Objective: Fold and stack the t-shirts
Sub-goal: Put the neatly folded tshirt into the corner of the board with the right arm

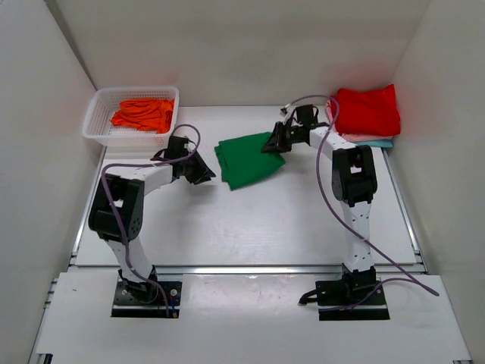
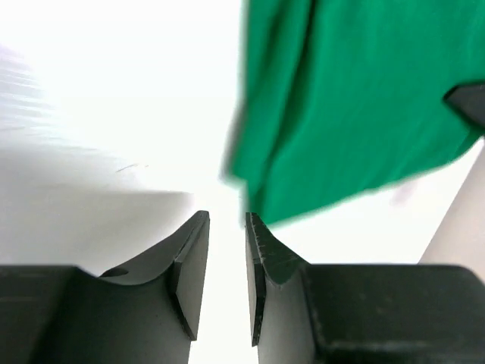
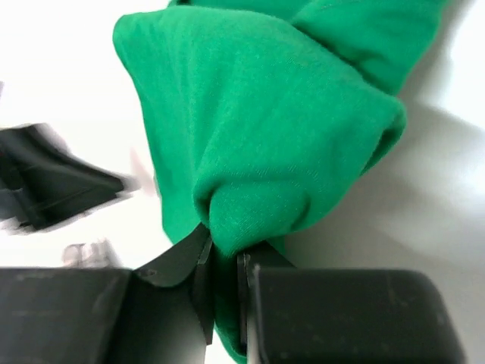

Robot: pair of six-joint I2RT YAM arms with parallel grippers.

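Observation:
My right gripper will put the green t-shirt down and let go of it on top of the red t-shirt (image 1: 367,108) at the back.
A bright green t-shirt (image 1: 246,158) lies folded in the middle of the table. My right gripper (image 1: 271,144) is shut on its far right edge; the right wrist view shows green cloth (image 3: 265,144) bunched and pinched between the jaws (image 3: 224,262). My left gripper (image 1: 206,173) sits just left of the shirt, open with a narrow gap and empty (image 2: 226,227); the green shirt (image 2: 348,98) lies just beyond its fingertips. A red t-shirt (image 1: 367,110) tops a folded stack at the back right, with pink and teal edges (image 1: 371,141) beneath. An orange t-shirt (image 1: 142,114) lies crumpled in the basket.
A white plastic lattice basket (image 1: 98,121) stands at the back left. White walls enclose the table on the left, back and right. A metal rail (image 1: 250,269) runs along the near edge in front of the arm bases.

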